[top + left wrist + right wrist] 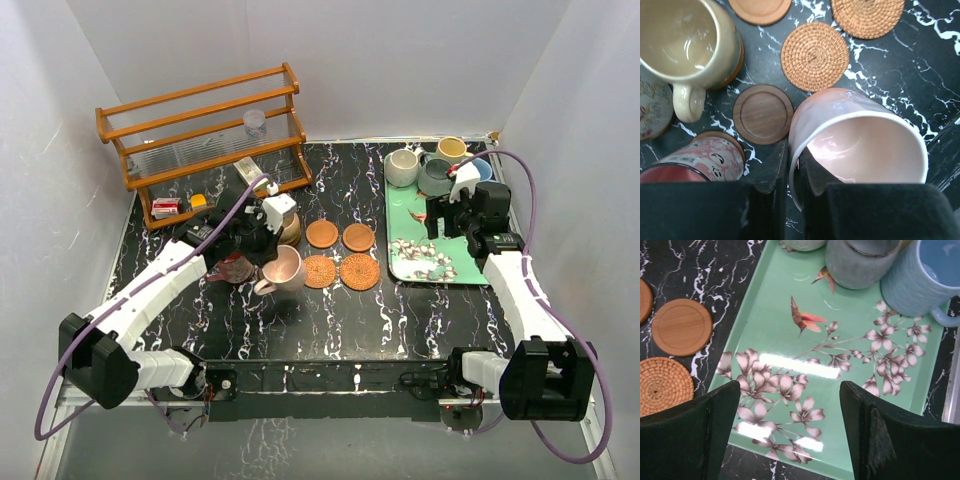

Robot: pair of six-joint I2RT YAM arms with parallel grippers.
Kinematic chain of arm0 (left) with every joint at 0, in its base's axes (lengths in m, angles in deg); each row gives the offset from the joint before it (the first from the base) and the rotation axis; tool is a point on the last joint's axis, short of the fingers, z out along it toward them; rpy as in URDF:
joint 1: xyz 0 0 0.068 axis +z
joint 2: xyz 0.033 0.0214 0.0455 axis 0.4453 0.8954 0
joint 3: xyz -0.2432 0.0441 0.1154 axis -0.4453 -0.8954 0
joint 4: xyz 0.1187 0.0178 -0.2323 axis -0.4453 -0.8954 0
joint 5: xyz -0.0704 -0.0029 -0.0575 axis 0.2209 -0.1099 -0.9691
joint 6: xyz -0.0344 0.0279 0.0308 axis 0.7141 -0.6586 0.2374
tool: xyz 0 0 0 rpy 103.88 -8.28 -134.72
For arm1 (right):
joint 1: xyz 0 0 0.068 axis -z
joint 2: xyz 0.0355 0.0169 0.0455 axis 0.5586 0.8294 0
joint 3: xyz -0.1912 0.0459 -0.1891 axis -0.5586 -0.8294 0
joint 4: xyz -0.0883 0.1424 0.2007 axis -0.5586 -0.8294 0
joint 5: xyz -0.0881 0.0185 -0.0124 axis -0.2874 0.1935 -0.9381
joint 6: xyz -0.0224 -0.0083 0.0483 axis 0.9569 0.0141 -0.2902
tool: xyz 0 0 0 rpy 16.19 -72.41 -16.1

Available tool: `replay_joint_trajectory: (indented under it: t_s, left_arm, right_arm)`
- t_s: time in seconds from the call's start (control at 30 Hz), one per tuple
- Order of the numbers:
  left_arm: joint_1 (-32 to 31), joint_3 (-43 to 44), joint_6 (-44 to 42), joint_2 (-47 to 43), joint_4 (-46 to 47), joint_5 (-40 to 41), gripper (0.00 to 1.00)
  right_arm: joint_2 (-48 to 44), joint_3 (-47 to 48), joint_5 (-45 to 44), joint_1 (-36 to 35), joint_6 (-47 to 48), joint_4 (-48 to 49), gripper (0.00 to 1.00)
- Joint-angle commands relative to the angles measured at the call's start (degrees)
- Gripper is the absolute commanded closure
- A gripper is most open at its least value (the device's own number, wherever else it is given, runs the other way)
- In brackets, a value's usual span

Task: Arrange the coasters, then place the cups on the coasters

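Note:
Next, I let go of the pink cup with my left gripper on the bare dark wood coaster (273,270) (763,114) next to the pink patterned cup.
My left gripper (794,170) is shut on the rim of a pink cup (860,145), one finger inside and one outside. The cup sits tilted just right of a bare dark wood coaster (763,113). A cream cup (685,40) and a pink patterned cup (700,160) each stand on a coaster. Two wicker coasters (814,56) and two orange wood coasters (321,234) lie bare mid-table. My right gripper (790,400) hangs open and empty over the green tray (780,325). On the tray's far end stand a grey cup (860,260), a blue cup (920,280), a whitish cup (402,167) and a tan cup (452,148).
A wooden rack (200,130) stands at the back left with a small clear plastic cup (255,122) on it. A small red box (166,207) lies under the rack. White walls close in the table on three sides.

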Motion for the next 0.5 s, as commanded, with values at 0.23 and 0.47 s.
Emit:
replay_joint_trajectory:
  t_s: [0.23, 0.47]
  left_arm:
    - [3.1, -5.0, 3.9, -0.6, 7.3, 5.7, 1.0]
    - [3.6, -2.8, 2.5, 4.9, 8.2, 7.1, 1.0]
  right_arm:
    - [0.6, 0.7, 3.3, 5.0, -0.6, 2.5, 0.18]
    - [1.2, 0.8, 4.3, 5.0, -0.5, 1.9, 0.17]
